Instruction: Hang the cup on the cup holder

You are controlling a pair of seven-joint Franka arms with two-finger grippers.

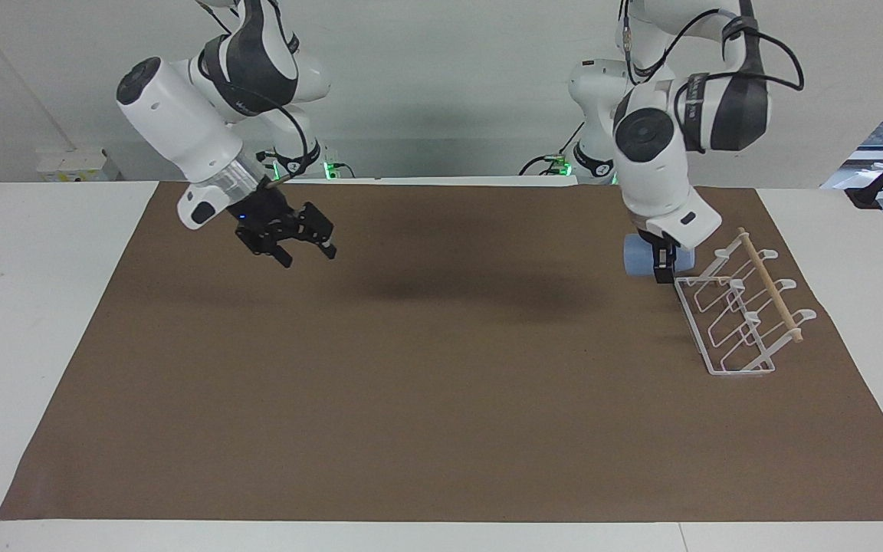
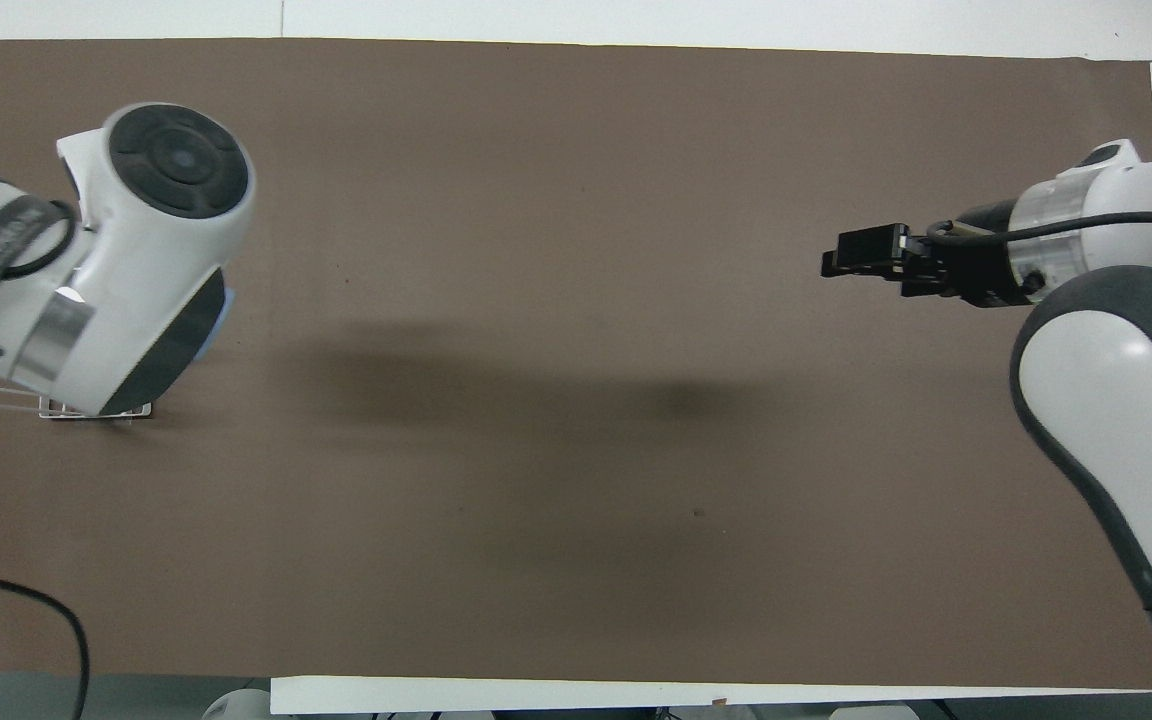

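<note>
I will let go of the light-blue cup with my left gripper on the end of the cup holder (image 2: pixel 87 253) opposite its visible corner.
The light-blue cup (image 1: pixel 635 257) lies on its side in my left gripper (image 1: pixel 662 265), which is shut on it, well above the mat. It is beside the middle of the cup holder (image 1: pixel 769 285)'s length. I cannot tell if cup and rack touch. The cup holder is a white wire rack with a wooden dowel, at the left arm's end of the mat. In the overhead view my left arm hides the gripper; only a blue sliver of the cup (image 2: pixel 227 305) and a corner of the rack (image 2: pixel 48 409) show. My right gripper (image 1: pixel 308 251) is open and empty over the mat's right-arm end, also in the overhead view (image 2: pixel 841 262).
A brown mat (image 1: pixel 441 383) covers most of the white table (image 1: pixel 35 322). Nothing else stands on it besides the rack.
</note>
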